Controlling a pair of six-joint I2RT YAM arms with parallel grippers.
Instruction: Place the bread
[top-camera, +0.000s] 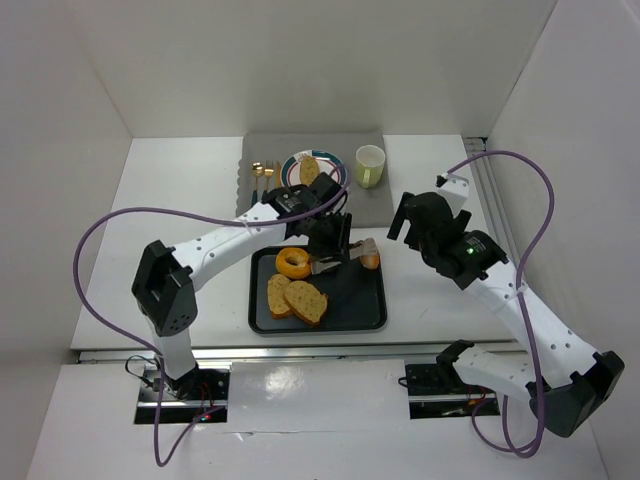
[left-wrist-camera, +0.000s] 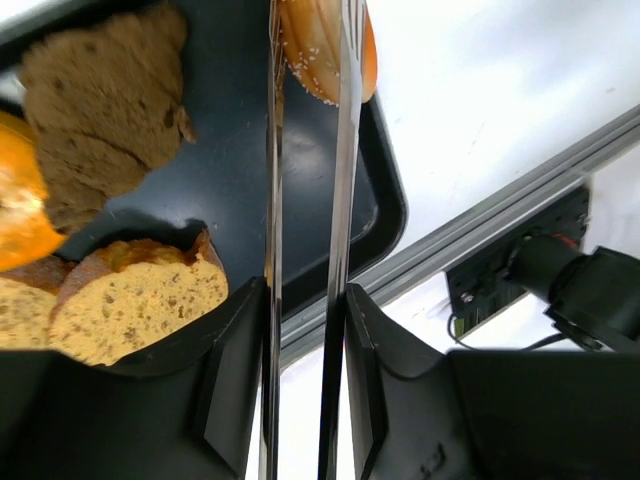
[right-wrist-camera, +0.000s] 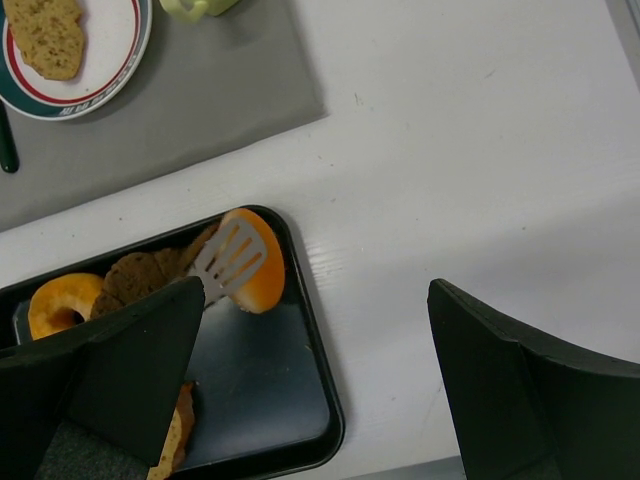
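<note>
The tongs in my left gripper will let go of the orange-brown bread bun on the plate (top-camera: 327, 179) next to the bread slice.
My left gripper (top-camera: 326, 240) is shut on a pair of metal tongs (top-camera: 341, 259), its fingers (left-wrist-camera: 236, 370) pressing the two arms (left-wrist-camera: 343, 200) from outside. The slotted tong heads (right-wrist-camera: 232, 258) clamp an orange-brown bread bun (top-camera: 370, 260) (left-wrist-camera: 318, 45) (right-wrist-camera: 258, 280) over the far right corner of the black tray (top-camera: 366, 318). Whether the bun rests on the tray or hangs just above it I cannot tell. Well apart from the bun, my right gripper (top-camera: 420, 222) (right-wrist-camera: 310, 380) hovers open over the white table right of the tray, holding nothing.
The tray also holds a ring-shaped bagel (top-camera: 293, 263), a dark slice (left-wrist-camera: 100, 110) and two seeded slices (top-camera: 297, 300). Behind it a grey mat (top-camera: 330, 205) carries a plate (top-camera: 292, 163) with a bread slice (top-camera: 310, 170), a pale green cup (top-camera: 370, 165) and cutlery (top-camera: 262, 178).
</note>
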